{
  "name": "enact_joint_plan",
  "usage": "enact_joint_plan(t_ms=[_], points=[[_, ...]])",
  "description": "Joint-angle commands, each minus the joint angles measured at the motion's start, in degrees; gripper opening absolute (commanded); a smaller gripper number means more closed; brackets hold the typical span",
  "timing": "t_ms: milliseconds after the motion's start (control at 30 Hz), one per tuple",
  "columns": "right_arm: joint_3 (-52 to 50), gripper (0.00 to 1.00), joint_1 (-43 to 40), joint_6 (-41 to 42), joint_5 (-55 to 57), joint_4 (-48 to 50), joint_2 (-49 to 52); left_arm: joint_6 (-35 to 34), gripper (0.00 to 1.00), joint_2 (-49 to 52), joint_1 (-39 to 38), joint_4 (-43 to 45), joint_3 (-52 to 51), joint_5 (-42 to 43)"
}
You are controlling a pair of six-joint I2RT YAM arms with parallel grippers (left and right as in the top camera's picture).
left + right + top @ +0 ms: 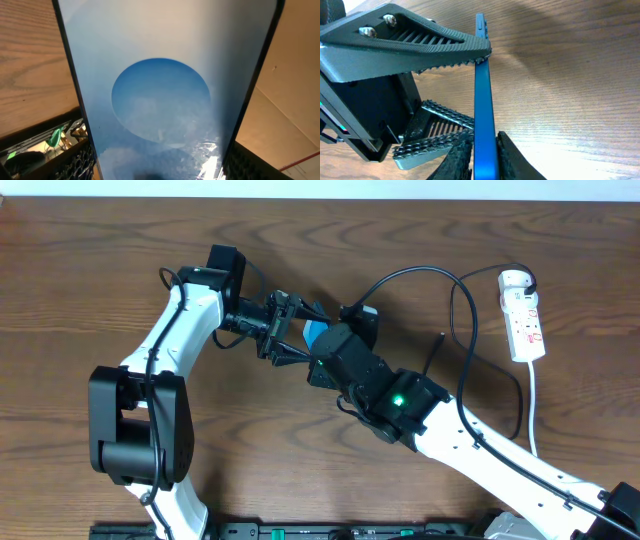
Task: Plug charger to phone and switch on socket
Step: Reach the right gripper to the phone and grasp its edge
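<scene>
I need to open my left gripper, which is across the phone's long edges, back it off and pinch the phone's front (160, 100) and back with it while my right gripper holds the phone.
The phone (315, 333), its screen lit blue, is held up off the table between both arms. In the left wrist view the screen (165, 75) fills the frame, and my left gripper (287, 330) is shut on its two long edges. In the right wrist view the phone (485, 110) shows edge-on, and my right gripper (486, 155) is shut on its faces. The charger's black cable (415, 270) loops over the table towards a black adapter (527, 280) in the white socket strip (524, 320). I cannot make out the cable's free end.
The strip's white cord (533, 405) runs down the right side towards the front edge. The brown wooden table (80, 290) lies under both arms. My left gripper's ribbed fingers (420, 45) show to the left of the phone in the right wrist view.
</scene>
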Motion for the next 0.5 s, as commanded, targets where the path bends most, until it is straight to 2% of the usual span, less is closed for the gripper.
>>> enact_joint_plan(t_ms=[0,167,367,467], points=[[0.94,0.11,0.35,-0.07,0.46,-0.13,0.28,-0.33,0.70,-1.05,-0.17,-0.07,-0.11,2.27],[0.94,0.02,0.35,-0.09,0.46,-0.66,0.28,-0.33,0.70,-1.05,-0.17,-0.07,-0.11,2.27],[0.94,0.01,0.24,-0.11,0.81,-1.53,0.28,0.26,0.72,-1.05,-0.17,0.20,-0.11,2.01],[0.96,0.01,-0.72,-0.11,0.92,-1.51,0.17,0.33,0.95,-1.05,-0.15,0.20,-0.11,-1.07]])
